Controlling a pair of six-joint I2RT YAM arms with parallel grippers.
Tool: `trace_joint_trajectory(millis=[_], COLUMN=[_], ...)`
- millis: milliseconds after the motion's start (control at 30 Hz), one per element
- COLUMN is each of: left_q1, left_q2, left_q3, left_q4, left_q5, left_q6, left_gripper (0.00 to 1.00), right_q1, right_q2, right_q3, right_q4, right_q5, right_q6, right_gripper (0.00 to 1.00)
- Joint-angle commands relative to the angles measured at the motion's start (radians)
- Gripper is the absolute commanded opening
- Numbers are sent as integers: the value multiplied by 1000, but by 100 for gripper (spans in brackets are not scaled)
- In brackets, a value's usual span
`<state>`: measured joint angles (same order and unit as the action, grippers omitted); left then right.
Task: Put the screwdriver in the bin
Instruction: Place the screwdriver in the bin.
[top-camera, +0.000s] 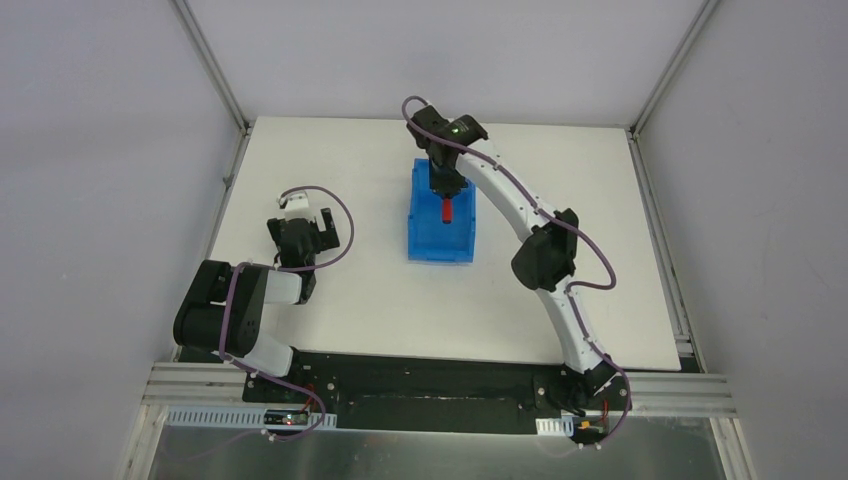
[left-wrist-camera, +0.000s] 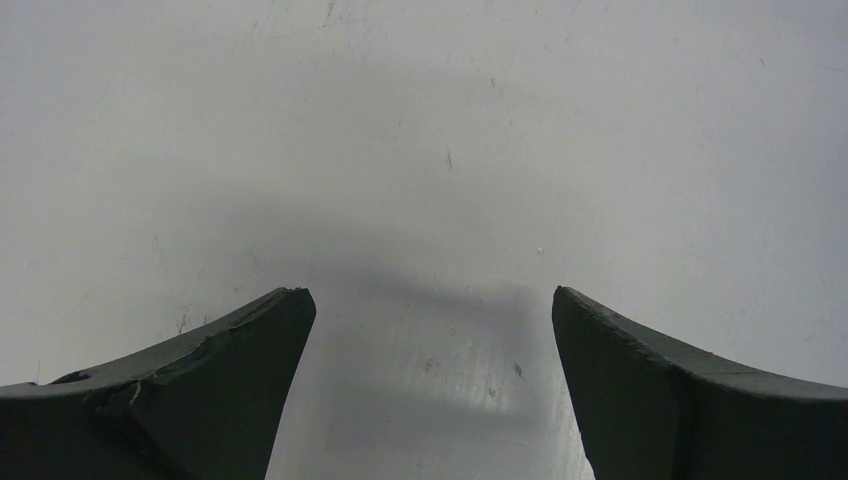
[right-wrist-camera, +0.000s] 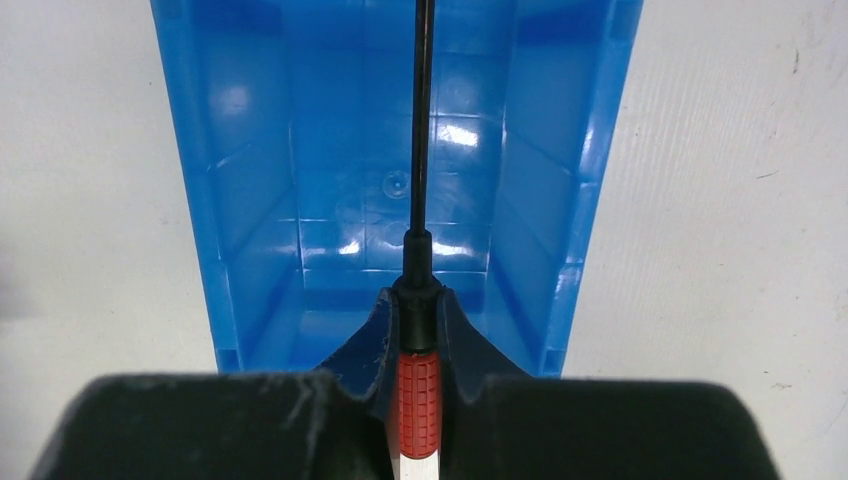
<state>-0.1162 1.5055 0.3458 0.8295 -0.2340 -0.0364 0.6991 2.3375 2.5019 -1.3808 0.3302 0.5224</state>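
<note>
The screwdriver will go down from my right gripper onto the middle of the blue bin's bottom (top-camera: 440, 214) (right-wrist-camera: 410, 135), with its handle toward the blue bin's near side.
The blue translucent bin (top-camera: 425, 240) stands on the white table at mid-centre; it also shows in the right wrist view (right-wrist-camera: 240, 180). My right gripper (top-camera: 446, 192) hangs over the bin and is shut on the screwdriver (top-camera: 447, 209). In the right wrist view the gripper (right-wrist-camera: 417, 300) clamps the red handle (right-wrist-camera: 418, 400), and the thin black shaft (right-wrist-camera: 423, 110) points out over the bin's inside. My left gripper (top-camera: 313, 222) is open and empty near the table's left side; in the left wrist view the gripper (left-wrist-camera: 430, 300) shows only bare table between its fingers.
The white table (top-camera: 600, 200) is edged by grey enclosure walls and aluminium rails. The right arm (top-camera: 540, 255) arches from the near right base to the bin. The left arm (top-camera: 235, 310) sits folded at the near left.
</note>
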Motion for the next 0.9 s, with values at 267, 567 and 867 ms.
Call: trace_joint_trajectory(millis=[267,567,867], left_q1=[5,5,5], left_q2=[-1,-1,-1], left_q3=[13,13,13], left_q4=[19,19,19], left_q5=[-13,-13,-13], left_q6=[-5,-5,-5], left_gripper=[99,99,99], right_q1=[42,43,41], right_q2=[47,100,134], right_q3=[47,70,97], right_q4=[-47,-50,-52], right_q5=[32,39,54], right_q6=[86,91,88], right_gripper=[0,0,0])
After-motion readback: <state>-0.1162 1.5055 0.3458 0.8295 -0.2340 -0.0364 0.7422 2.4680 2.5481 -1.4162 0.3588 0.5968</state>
